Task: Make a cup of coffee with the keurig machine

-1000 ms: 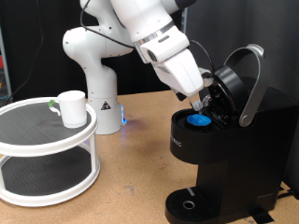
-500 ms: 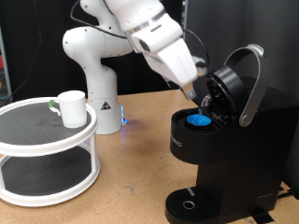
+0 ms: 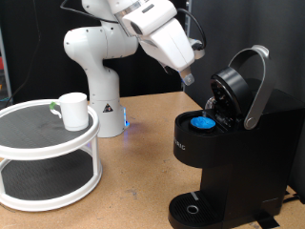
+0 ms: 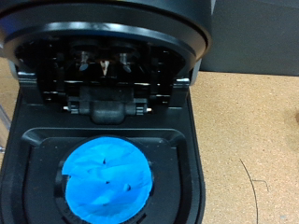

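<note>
The robot's gripper should next move to the top of the silver-grey handle (image 3: 259, 49) on the keurig machine's raised lid and close on it.
The black keurig machine (image 3: 233, 167) stands at the exterior view's right with its lid raised by the silver-grey handle (image 3: 255, 88). A dark pod with a blue top (image 3: 201, 121) sits in the open chamber and fills the wrist view's lower part (image 4: 106, 180), below the lid's underside (image 4: 107, 70). My gripper (image 3: 187, 79) hangs in the air above and to the left of the chamber, holding nothing that I can see. Its fingers do not show in the wrist view. The white cup (image 3: 72, 110) stands on the top tier of a round rack at the left, far from the gripper.
The white two-tier round rack (image 3: 48, 157) stands at the exterior view's left. The white robot base (image 3: 100, 76) stands behind it on the brown tabletop. The machine's round drip tray (image 3: 193, 208) is bare, at the bottom.
My gripper has risen and drawn back to the left, away from the open chamber. The blue-topped pod has stayed in the chamber. The cup has not moved.
</note>
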